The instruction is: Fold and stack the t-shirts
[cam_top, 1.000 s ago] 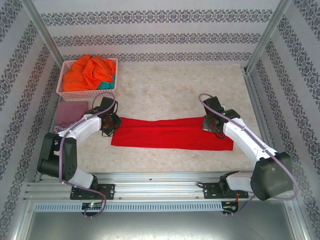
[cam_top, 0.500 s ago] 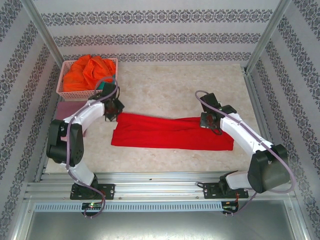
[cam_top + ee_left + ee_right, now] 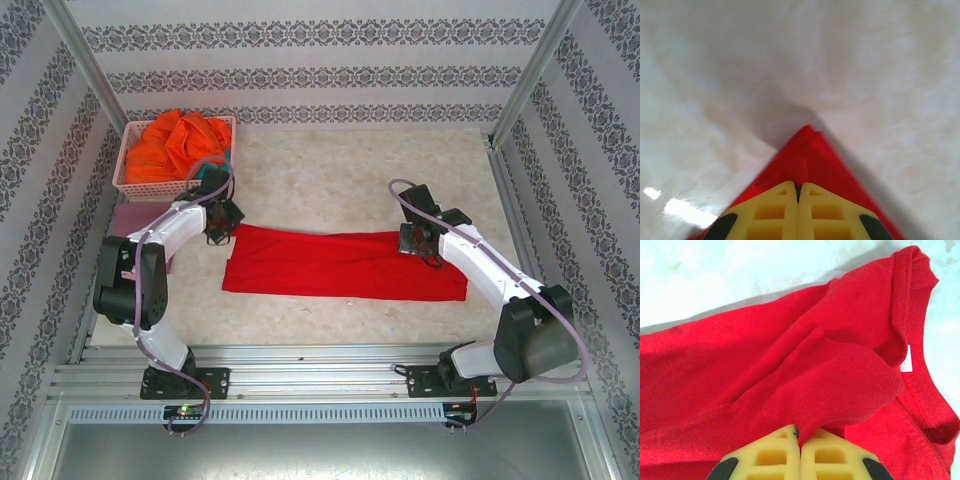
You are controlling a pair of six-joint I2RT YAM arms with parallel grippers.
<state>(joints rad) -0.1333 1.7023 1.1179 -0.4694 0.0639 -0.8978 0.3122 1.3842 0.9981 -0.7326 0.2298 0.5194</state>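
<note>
A raised fold beside the collar is all my right gripper pinches, so it should open and take the t-shirt nearer its middle [image 3: 380, 254] before both grippers turn it.
A bright red t-shirt [image 3: 340, 265] lies on the table as a long folded strip. My left gripper [image 3: 225, 225] is shut on its far-left corner; in the left wrist view the yellow fingertips [image 3: 798, 186] pinch the red point of cloth [image 3: 810, 155]. My right gripper [image 3: 418, 245] is shut on the cloth a little in from the far edge near the right end. In the right wrist view its fingertips [image 3: 799, 432] clamp a raised fold of the red t-shirt [image 3: 840, 380], beside the collar and its white label [image 3: 907, 365].
A pink lattice basket [image 3: 125, 185] stands at the back left with orange cloth [image 3: 175, 140] and a bit of teal cloth [image 3: 210, 170] in it. A maroon t-shirt [image 3: 128, 228] lies flat just in front of the basket, beside the left arm. Metal frame posts border the table.
Both grippers have moved toward the far side with the shirt's edge. The left one carried its corner farther back, so the strip is wider at the left.
</note>
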